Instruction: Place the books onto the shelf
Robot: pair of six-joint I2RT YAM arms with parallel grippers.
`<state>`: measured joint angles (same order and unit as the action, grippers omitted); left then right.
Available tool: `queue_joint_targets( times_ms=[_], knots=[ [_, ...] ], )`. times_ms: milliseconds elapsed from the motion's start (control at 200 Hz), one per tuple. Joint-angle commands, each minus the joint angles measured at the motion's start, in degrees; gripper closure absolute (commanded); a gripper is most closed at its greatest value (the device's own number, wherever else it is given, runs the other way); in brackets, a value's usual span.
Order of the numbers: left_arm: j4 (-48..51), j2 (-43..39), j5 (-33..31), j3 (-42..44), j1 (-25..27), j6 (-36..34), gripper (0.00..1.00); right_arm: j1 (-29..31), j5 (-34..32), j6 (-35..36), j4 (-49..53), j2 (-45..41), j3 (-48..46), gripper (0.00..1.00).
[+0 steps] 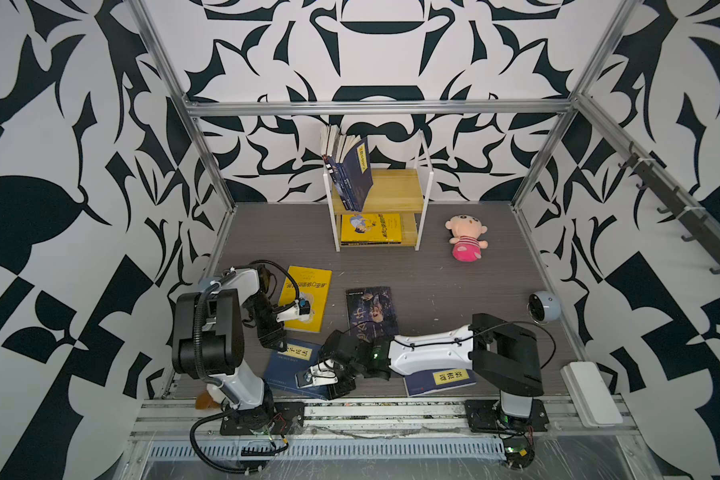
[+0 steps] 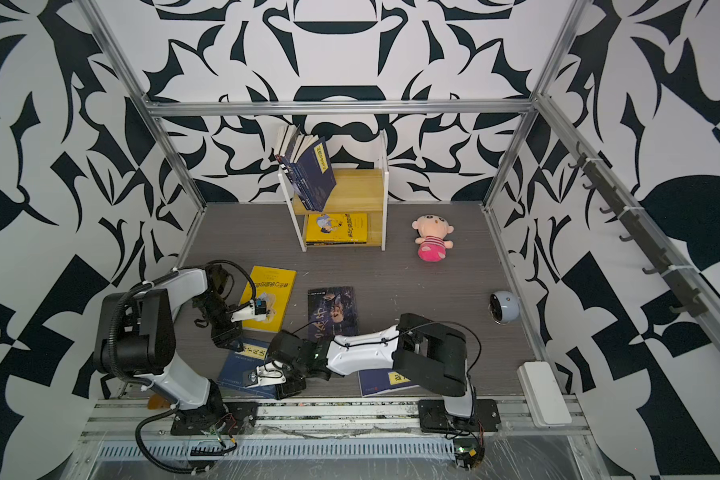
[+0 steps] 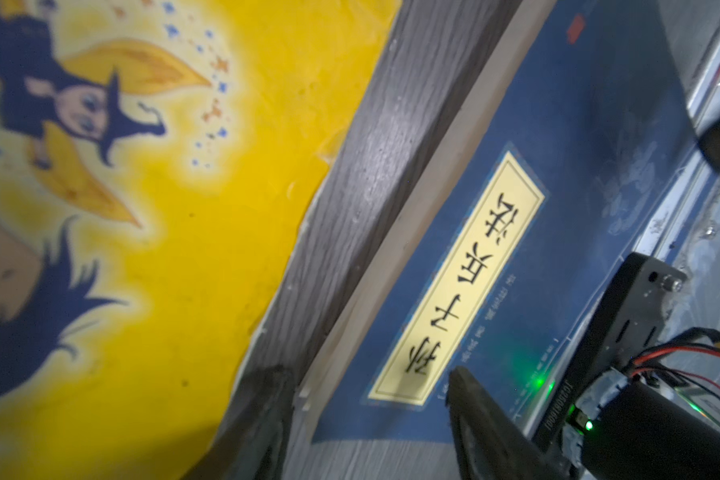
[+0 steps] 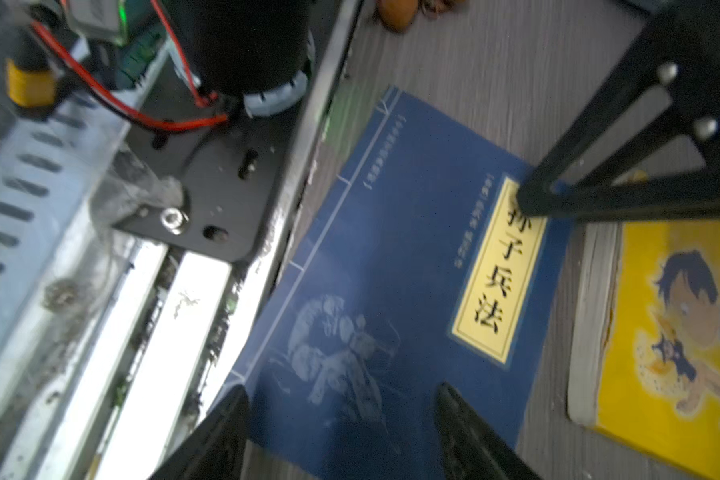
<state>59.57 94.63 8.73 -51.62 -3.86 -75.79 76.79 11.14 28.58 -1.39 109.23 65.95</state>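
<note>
The navy book's spine is lying flat along the metal rail, so next I turn the book away from the rail before my right gripper grabs its near end (image 4: 300,449).
A navy book (image 1: 283,370) with a yellow label lies flat near the table's front edge. My left gripper (image 3: 366,399) is open over its far corner, one finger on the table beside the book's edge and the other over the cover. My right gripper (image 4: 341,409) reaches across from the right and is open above the same book's (image 4: 391,249) near end. A yellow book (image 1: 308,291), a dark book (image 1: 371,307) and a second navy book (image 1: 445,379) also lie on the table. The shelf (image 1: 395,191) holds several leaning books (image 1: 352,174) above and a yellow one (image 1: 371,228) below.
A pink plush doll (image 1: 466,243) lies right of the shelf. A round white device (image 1: 543,307) sits by the right frame post. A white box (image 1: 591,392) rests at the front right. Metal rails (image 1: 371,411) run along the table's front edge close to the navy book.
</note>
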Motion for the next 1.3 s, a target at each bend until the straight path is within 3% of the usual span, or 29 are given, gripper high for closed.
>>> queue_joint_targets(
  times_ms=[0,265,400,650,975,1105,1230,1295],
  knots=[
    [0.5,1.3,-0.1,2.1,-0.2,-0.1,0.39,0.7,1.2,-1.5,-1.2,2.8,3.7,0.24],
    [0.9,1.3,0.4,2.1,-0.3,0.0,0.39,1.1,-1.1,-1.6,1.3,5.7,4.8,0.22],
    [1.7,1.3,0.6,2.0,-0.2,0.0,0.4,1.2,-5.3,-1.9,1.0,5.5,4.2,0.27],
    [3.7,2.3,1.3,1.3,-0.2,1.7,0.59,-1.3,-12.8,-1.3,-1.8,3.7,3.1,0.41],
    [3.7,2.0,1.1,2.7,-0.2,3.2,0.73,-1.9,-21.3,0.2,-4.6,4.9,2.0,0.43],
    [4.2,2.3,2.2,2.5,-0.2,4.3,0.81,-2.1,-21.7,0.4,-5.1,4.5,1.4,0.44],
    [4.9,2.3,4.9,2.2,-0.1,5.3,0.81,-2.0,-25.6,0.5,-7.5,4.7,0.7,0.43],
    [4.6,2.3,6.0,2.3,0.0,6.5,0.76,-1.8,-27.0,0.7,-9.2,5.1,0.3,0.42]
  ],
)
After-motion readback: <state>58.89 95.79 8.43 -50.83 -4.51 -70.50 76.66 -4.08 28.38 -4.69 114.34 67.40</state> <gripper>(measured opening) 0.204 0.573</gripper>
